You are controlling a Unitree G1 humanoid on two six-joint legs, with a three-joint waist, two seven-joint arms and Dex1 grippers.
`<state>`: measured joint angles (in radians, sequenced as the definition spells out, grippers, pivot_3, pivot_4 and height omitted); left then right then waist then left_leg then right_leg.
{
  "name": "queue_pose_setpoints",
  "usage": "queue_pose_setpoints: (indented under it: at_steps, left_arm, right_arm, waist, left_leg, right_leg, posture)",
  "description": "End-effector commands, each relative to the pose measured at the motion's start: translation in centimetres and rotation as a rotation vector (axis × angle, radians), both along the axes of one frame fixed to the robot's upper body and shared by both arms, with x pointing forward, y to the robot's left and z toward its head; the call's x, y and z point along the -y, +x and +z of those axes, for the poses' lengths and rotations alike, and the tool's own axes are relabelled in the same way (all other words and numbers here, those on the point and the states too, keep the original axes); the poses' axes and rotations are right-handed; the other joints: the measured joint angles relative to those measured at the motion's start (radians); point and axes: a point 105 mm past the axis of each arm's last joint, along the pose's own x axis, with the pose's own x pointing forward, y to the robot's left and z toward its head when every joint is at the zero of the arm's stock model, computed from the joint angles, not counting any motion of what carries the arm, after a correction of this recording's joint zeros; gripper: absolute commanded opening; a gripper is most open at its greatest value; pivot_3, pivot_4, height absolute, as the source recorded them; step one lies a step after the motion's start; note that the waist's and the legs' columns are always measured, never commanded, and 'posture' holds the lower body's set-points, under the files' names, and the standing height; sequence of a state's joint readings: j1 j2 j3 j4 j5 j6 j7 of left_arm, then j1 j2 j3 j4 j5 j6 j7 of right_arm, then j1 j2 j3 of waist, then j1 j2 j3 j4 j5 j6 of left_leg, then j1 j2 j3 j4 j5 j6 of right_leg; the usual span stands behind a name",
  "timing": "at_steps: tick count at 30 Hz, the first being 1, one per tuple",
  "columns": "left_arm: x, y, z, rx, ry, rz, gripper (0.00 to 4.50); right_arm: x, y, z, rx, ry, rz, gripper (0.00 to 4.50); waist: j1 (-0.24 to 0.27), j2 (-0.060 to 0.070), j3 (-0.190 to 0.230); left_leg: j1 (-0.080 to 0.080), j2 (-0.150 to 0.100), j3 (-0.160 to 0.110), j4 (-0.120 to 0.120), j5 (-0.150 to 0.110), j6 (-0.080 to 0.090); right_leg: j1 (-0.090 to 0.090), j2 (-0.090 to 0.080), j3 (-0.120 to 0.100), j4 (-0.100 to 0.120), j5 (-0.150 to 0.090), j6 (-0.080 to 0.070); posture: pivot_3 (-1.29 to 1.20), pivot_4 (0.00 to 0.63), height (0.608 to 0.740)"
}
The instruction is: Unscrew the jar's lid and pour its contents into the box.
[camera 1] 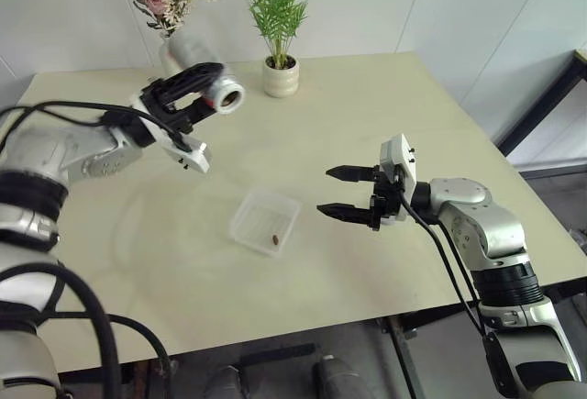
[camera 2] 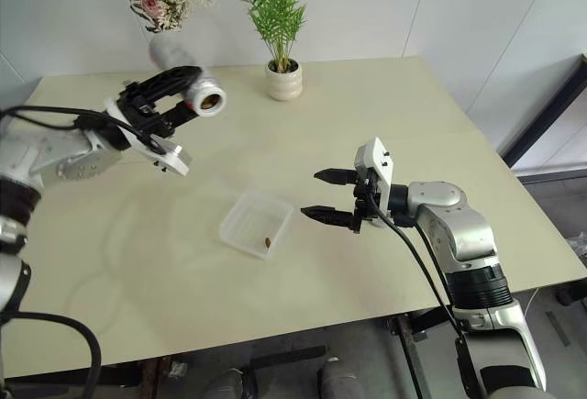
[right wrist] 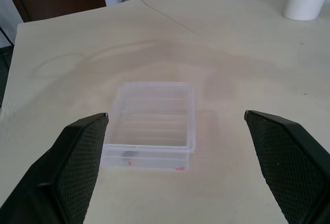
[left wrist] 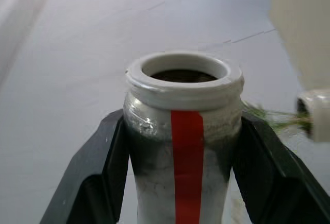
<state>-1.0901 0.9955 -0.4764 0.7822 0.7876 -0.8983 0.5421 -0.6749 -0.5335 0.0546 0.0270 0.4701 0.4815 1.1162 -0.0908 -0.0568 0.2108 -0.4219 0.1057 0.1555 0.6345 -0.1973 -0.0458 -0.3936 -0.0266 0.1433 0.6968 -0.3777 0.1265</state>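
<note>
The robot's left gripper will release the jar on the bare table across the box from the right gripper (camera 1: 105,213).
My left gripper (camera 1: 213,94) is shut on the jar (camera 1: 220,94), holding it raised over the table's far left part. The jar is silver with a red stripe (left wrist: 186,162). It lies roughly level, and its open mouth (left wrist: 183,74) has no cap and faces right. The lid is out of view. The box (camera 1: 242,227), a shallow clear tray, sits on the table's middle, and the contents (camera 1: 274,238), one small reddish-brown piece, lie inside it. To the right of the box and above the table, my right gripper (camera 1: 326,191) stands open and empty, pointing left toward the box (right wrist: 154,86).
A white vase with pink flowers (camera 1: 168,0) stands at the table's far edge, just behind the jar. A white pot with a green plant (camera 1: 281,76) stands to its right. The table's (camera 1: 385,105) right and near edges drop off to the floor.
</note>
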Motion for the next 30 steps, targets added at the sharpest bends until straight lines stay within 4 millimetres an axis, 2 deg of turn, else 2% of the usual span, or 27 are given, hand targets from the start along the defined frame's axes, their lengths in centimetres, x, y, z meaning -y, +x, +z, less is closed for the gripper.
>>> queue_pose_setpoints:
  at_steps: [1, 3, 6, 9, 12, 17, 20, 26, 30]
  left_arm:
    - [-2.5, -0.4, 2.2, -0.065, -0.298, 0.056, 2.45]
    - [-4.1, -0.3, 1.2, -0.158, -0.438, 0.101, 2.45]
    - [-7.4, -0.1, -1.8, -0.354, -0.739, 0.172, 2.45]
    - [-8.5, -0.7, -3.6, -0.463, -0.883, 0.204, 2.45]
    - [-10.1, -1.3, -6.4, -0.586, -1.135, 0.243, 2.45]
    - [-12.0, -2.9, -9.9, -0.647, -1.461, 0.303, 2.45]
    - [-12.6, -3.7, -10.4, -0.639, -1.584, 0.296, 2.45]
    - [-13.2, -5.0, -11.7, -0.629, -1.692, 0.272, 2.45]
    - [-13.0, -5.4, -11.9, -0.635, -1.759, 0.193, 2.45]
  right_arm:
    - [0.2, -0.5, 1.4, 0.047, 0.018, 0.009, 4.46]
    - [0.3, -0.6, 1.6, 0.052, 0.016, 0.013, 4.46]
    - [0.2, -0.7, 1.8, 0.059, 0.003, 0.026, 4.46]
    - [0.2, -0.9, 1.9, 0.062, 0.001, 0.027, 4.46]
    - [0.2, -1.0, 2.0, 0.074, 0.005, 0.016, 4.46]
    - [0.0, -1.6, 1.9, 0.073, 0.006, 0.014, 4.46]
    - [0.0, -2.0, 1.7, 0.065, 0.001, 0.017, 4.46]
    - [-0.1, -2.4, 1.5, 0.052, -0.004, 0.013, 4.46]
    - [-0.2, -2.6, 1.4, 0.047, -0.006, 0.017, 4.46]
  waist:
    - [-0.001, 0.000, 0.000]
    - [0.000, 0.000, 0.000]
    - [-0.004, 0.001, 0.000]
    - [-0.011, 0.001, 0.000]
    - [-0.013, 0.001, 0.000]
    - [-0.016, 0.001, -0.001]
    - [-0.017, 0.000, -0.001]
    - [-0.020, 0.000, -0.001]
    - [-0.016, 0.000, -0.001]
  left_leg:
    - [0.000, 0.000, -0.001, 0.001, 0.000, 0.000]
    - [-0.001, 0.000, -0.001, 0.002, 0.000, 0.000]
    - [-0.001, 0.000, -0.003, 0.003, 0.000, 0.000]
    - [-0.001, 0.000, -0.005, 0.003, 0.000, 0.000]
    - [-0.001, 0.000, -0.007, 0.004, 0.000, 0.000]
    - [0.000, 0.000, -0.011, 0.005, 0.000, 0.000]
    - [0.000, 0.000, -0.014, 0.006, 0.000, 0.000]
    - [0.002, -0.001, -0.021, 0.004, -0.001, 0.001]
    - [0.001, -0.002, -0.026, 0.002, -0.001, 0.001]
  right_leg:
    - [0.000, 0.000, -0.001, 0.000, 0.000, 0.000]
    - [0.000, 0.000, -0.001, 0.001, 0.000, 0.000]
    - [0.002, 0.000, -0.002, 0.001, 0.000, 0.000]
    - [0.002, 0.001, -0.004, 0.002, 0.000, 0.000]
    - [0.003, 0.001, -0.005, 0.002, 0.000, -0.001]
    - [0.007, 0.001, -0.007, 0.000, 0.000, 0.000]
    - [0.009, 0.000, -0.010, -0.001, 0.001, -0.001]
    - [0.017, 0.000, -0.018, -0.008, 0.003, -0.003]
    - [0.018, -0.001, -0.022, -0.009, 0.002, -0.003]
  posture:
    - [0.00, 0.150, 0.740]
    - [0.00, 0.150, 0.740]
    - [0.00, 0.150, 0.740]
    - [0.00, 0.150, 0.740]
    - [0.00, 0.150, 0.740]
    - [0.00, 0.150, 0.740]
    - [0.00, 0.150, 0.740]
    - [0.00, 0.150, 0.740]
    - [0.00, 0.150, 0.740]
